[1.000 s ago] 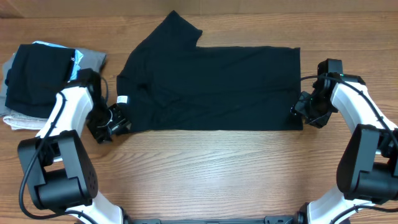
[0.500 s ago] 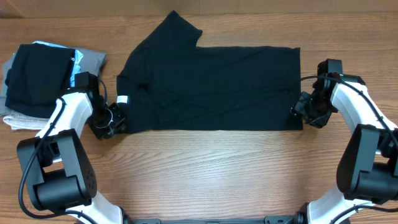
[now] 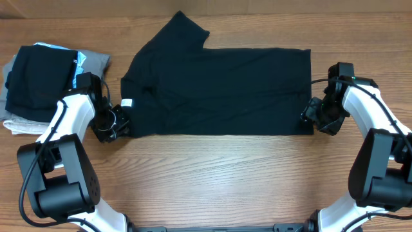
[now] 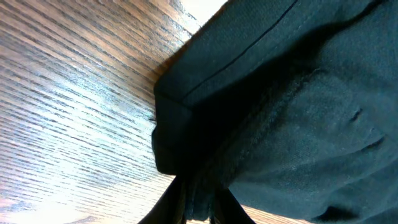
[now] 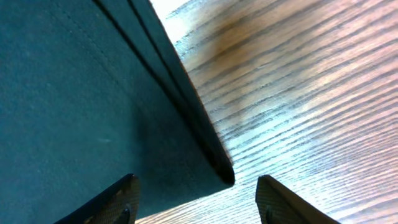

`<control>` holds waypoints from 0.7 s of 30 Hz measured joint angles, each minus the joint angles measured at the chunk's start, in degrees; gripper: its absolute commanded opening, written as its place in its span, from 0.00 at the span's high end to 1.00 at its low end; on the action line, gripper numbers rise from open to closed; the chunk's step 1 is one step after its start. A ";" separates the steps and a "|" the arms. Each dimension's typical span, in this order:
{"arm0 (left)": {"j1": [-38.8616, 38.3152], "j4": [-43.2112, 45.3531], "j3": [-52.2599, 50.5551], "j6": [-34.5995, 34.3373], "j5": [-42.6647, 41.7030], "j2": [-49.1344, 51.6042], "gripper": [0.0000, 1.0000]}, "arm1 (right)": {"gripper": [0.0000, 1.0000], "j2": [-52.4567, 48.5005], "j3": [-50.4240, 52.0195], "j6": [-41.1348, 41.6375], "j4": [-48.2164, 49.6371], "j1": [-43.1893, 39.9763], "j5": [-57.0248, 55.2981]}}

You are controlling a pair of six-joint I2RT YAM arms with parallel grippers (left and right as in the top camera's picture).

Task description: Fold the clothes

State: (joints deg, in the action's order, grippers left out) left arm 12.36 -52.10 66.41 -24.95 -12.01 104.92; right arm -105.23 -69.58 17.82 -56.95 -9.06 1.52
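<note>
The T-shirt is bunched at my left gripper and its other near corner lies loose, so my right gripper should pinch that corner (image 3: 311, 132) and pull the T-shirt's edge tight.
A black T-shirt (image 3: 219, 90) lies flat on the wooden table, folded lengthwise, one sleeve pointing to the far edge. My left gripper (image 3: 121, 124) sits at its near left corner, shut on a bunched fold of the black cloth (image 4: 205, 155). My right gripper (image 3: 310, 122) is at the shirt's near right corner. In the right wrist view its fingers (image 5: 115, 205) stand wide apart, and the shirt's corner (image 5: 221, 171) lies between them, not pinched.
A stack of folded clothes (image 3: 45, 84), black on top over grey and white, rests at the table's far left, close behind my left arm. A white label (image 3: 127, 102) shows near the shirt's collar.
My left gripper has slid a little left and closed on the shirt's near left corner. The right gripper has stayed at its corner, jaws slightly wider.
</note>
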 measured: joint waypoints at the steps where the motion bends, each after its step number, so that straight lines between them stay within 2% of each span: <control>1: 0.00 0.02 0.00 0.04 0.00 0.00 0.84 | 0.39 0.00 0.26 -0.07 0.07 0.00 -0.09; 4: 0.00 -0.02 0.02 0.07 0.00 0.00 0.84 | 0.40 -0.02 1.68 -0.04 0.83 0.00 -0.33; 10: 0.00 -0.02 0.02 0.07 0.02 0.00 0.83 | 0.58 -0.11 3.61 -0.09 3.41 0.00 -0.48; 13: 0.00 -0.02 0.02 0.07 0.04 0.00 0.83 | 0.72 -0.11 4.79 -0.22 4.50 0.00 -0.46; 17: 0.00 -0.02 0.02 0.07 0.09 0.00 0.84 | 0.76 -0.17 5.55 0.02 4.55 0.00 -0.48; 19: 0.00 0.04 0.02 0.33 0.24 0.00 0.87 | 0.96 -0.17 5.55 -0.42 4.70 -0.02 -0.72; 21: 0.00 0.55 0.02 0.81 1.51 0.00 0.89 | 0.96 -0.17 5.55 0.02 4.63 -0.13 -1.22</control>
State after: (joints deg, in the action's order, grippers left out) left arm 12.36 -51.55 66.43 -24.14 -10.50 104.92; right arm -105.41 -64.03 17.85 -52.31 -9.19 0.30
